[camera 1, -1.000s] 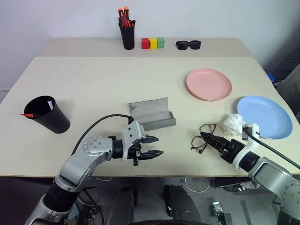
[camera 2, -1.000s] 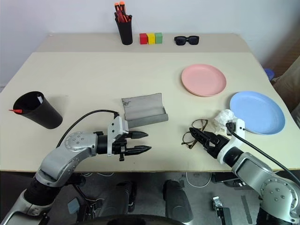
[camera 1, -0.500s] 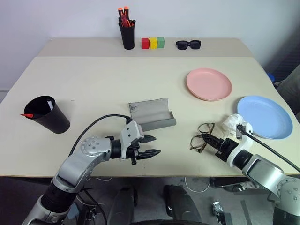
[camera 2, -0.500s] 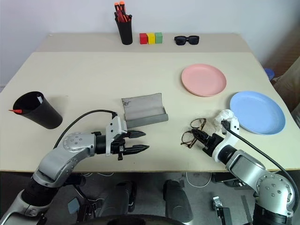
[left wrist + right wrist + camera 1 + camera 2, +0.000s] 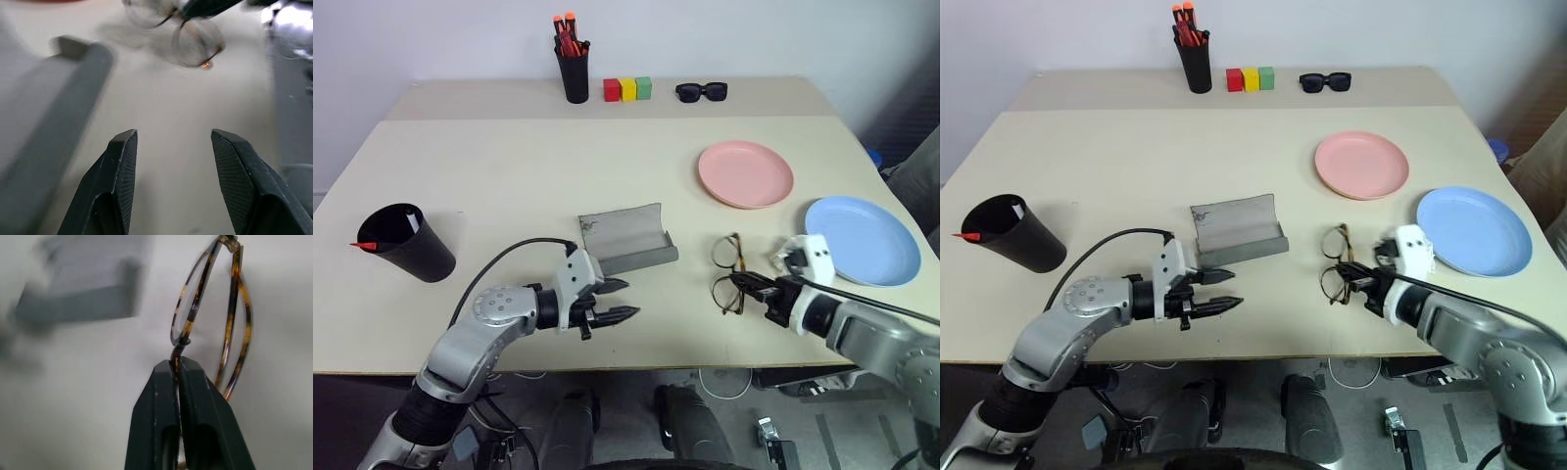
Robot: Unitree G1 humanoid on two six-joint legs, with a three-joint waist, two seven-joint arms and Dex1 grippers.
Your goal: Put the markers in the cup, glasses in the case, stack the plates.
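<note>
I need to let go of the glasses with my right gripper inside the open grey case point(image 5: 629, 247) point(image 5: 82, 288), lengthwise just behind the low front side of the case.
The wire-frame glasses point(image 5: 725, 273) hang to the right of the open grey case point(image 5: 625, 238), with my right gripper point(image 5: 742, 284) shut on the frame near the bridge. In the right wrist view the shut fingertips point(image 5: 168, 369) pinch the frame of the glasses point(image 5: 194, 290). My left gripper point(image 5: 618, 301) stands open and empty just in front of the case, pointing right toward the glasses point(image 5: 195, 43). The black cup point(image 5: 406, 245) at the left holds the markers: a red tip point(image 5: 362, 244) and a white end point(image 5: 415, 221) stick out. The pink plate point(image 5: 745, 174) and blue plate point(image 5: 862, 241) lie apart at the right.
At the table's far edge stand a black pen holder point(image 5: 574, 73) with orange-capped pens, three coloured blocks point(image 5: 626, 89) and black sunglasses point(image 5: 701, 92). The near table edge runs just below both grippers.
My right gripper has shut on the glasses, rolled, and raised them a little leftward, so the lenses now sit one above the other. The left gripper has shifted slightly.
</note>
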